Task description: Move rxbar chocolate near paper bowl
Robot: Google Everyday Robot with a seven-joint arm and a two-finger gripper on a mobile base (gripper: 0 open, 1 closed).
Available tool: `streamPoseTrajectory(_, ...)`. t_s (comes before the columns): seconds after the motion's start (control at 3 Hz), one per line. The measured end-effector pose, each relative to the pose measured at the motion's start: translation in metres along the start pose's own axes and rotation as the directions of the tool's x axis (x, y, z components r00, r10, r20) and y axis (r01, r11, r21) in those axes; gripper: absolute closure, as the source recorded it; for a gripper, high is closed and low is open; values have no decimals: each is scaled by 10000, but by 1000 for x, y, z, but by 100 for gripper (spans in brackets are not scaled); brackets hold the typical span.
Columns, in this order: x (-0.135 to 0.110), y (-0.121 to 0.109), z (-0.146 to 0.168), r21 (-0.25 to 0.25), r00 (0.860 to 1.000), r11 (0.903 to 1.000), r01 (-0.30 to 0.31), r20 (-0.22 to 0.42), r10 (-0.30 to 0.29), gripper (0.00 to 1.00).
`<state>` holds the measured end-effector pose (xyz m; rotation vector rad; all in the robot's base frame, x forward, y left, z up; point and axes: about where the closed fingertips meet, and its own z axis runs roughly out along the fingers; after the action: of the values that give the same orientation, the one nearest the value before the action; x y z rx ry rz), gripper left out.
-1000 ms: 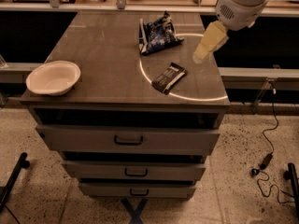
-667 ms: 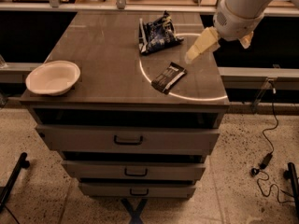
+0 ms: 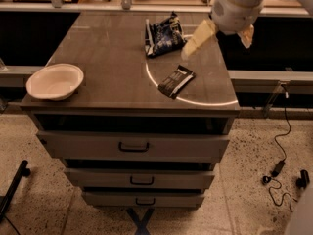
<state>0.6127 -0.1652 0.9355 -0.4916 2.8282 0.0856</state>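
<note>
The rxbar chocolate's far end [image 3: 184,73], the one nearer the snack bag, is the next spot my gripper needs to go to and close on.
The rxbar chocolate [image 3: 176,81] is a flat black wrapper with pale lettering. It lies on the right part of the wooden cabinet top [image 3: 107,53], just inside a pale ring mark. The paper bowl [image 3: 55,81] is off-white and shallow and sits at the front left corner, far from the bar. My gripper [image 3: 216,49] hangs above the right rear of the top, behind and to the right of the bar. It is open and empty. Its pale left finger [image 3: 197,37] points down toward the bar without touching it.
A dark blue and white snack bag [image 3: 161,35] lies behind the bar, close to the left finger. The cabinet has three drawers [image 3: 133,146] below. Cables [image 3: 279,165] lie on the speckled floor at the right. A dark counter runs behind.
My gripper has moved left over the cabinet top, closer to the snack bag and the bar. The bar, bag and bowl have not moved.
</note>
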Motion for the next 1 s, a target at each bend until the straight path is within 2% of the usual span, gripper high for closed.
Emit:
streamPoseTrajectory(0.33, -13, 33, -11, -428, 9968, 9964, -738, -347, 723, 0)
streamPoseTrajectory(0.67, -17, 63, -13, -122, 9854, 9867, -1618, -550, 1609, 0)
streamPoseTrajectory(1.0, -11, 86, 0, 854, 9723, 9708, -2240, -484, 2286, 0)
